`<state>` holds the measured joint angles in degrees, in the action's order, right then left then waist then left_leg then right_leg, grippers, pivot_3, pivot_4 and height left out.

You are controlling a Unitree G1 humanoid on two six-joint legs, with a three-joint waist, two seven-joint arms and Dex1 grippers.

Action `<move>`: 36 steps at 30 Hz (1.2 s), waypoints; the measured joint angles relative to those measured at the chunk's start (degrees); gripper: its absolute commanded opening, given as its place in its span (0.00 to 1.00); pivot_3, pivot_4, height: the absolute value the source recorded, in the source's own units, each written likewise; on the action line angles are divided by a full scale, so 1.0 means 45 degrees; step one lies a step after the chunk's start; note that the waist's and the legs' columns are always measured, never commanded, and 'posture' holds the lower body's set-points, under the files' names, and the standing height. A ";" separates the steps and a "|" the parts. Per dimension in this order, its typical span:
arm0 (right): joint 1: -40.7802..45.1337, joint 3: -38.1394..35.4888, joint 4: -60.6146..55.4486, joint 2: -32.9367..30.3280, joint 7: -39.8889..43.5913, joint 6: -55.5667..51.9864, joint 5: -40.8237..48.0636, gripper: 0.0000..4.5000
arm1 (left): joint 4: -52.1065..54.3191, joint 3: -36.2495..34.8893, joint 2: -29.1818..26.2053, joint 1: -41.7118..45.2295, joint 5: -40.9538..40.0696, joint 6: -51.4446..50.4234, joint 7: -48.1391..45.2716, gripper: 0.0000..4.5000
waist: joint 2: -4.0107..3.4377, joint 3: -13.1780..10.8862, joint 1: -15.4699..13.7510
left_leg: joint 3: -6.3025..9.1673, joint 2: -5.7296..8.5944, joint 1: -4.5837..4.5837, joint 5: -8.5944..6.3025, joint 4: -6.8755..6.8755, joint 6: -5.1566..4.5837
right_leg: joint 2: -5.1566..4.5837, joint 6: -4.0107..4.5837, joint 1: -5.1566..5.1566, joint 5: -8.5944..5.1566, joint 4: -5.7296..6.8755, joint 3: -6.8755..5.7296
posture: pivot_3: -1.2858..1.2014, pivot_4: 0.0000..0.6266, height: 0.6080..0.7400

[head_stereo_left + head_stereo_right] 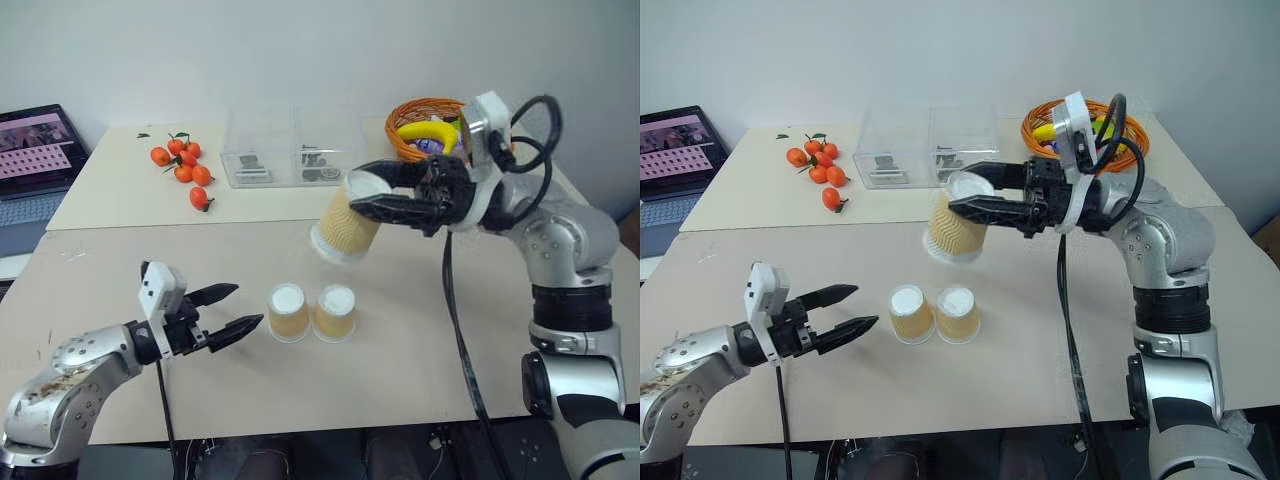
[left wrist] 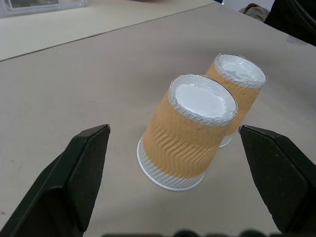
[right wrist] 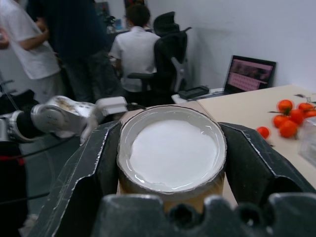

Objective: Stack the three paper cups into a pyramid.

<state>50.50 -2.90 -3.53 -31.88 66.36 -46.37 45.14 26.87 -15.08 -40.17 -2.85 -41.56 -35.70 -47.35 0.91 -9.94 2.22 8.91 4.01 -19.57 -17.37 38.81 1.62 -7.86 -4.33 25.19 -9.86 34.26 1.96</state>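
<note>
Next, my right gripper sets the tilted paper cup, now hanging above and behind the pair, down across the white tops of both standing cups [image 1: 311, 301].
Two tan-orange paper cups stand upside down and side by side on the table: the left cup [image 1: 288, 311] and the right cup [image 1: 335, 312]. They also show in the left wrist view, nearer cup [image 2: 187, 133] and farther cup [image 2: 236, 86]. My left gripper [image 1: 228, 312] rests open just left of them, holding nothing. A third paper cup [image 1: 347, 225] hangs tilted in the air above and behind the pair. My right gripper [image 1: 368, 193] is shut on it near its narrow white end [image 3: 173, 148].
A clear plastic box [image 1: 290, 148] sits at the back, with a bunch of small tomatoes [image 1: 183, 168] to its left and an orange wire basket [image 1: 425, 125] to its right. A laptop [image 1: 35, 160] stands at the far left. People show behind in the right wrist view.
</note>
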 measured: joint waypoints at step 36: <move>-0.0515 0.3324 0.0665 0.1439 0.0796 0.2584 -0.3267 0.61 | -0.0432 0.0837 0.0474 0.0644 0.0550 0.0577 -0.0108 1.00 | 0.0000 0.0000 0.0040 | -0.0008 -0.0012 -0.0010 0.0001 0.0003 0.0007 | 0.0014 0.0009 0.0022 0.0012 -0.0001 0.0002 | 0.52 0.24 0.91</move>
<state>48.18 12.05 -0.54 -25.41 69.94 -34.74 30.44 24.93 -11.31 -38.04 0.05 -39.09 -33.10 -47.84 0.91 -9.94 2.40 8.87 3.95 -19.62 -17.36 38.82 1.65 -7.79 -4.29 25.29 -9.81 34.26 1.97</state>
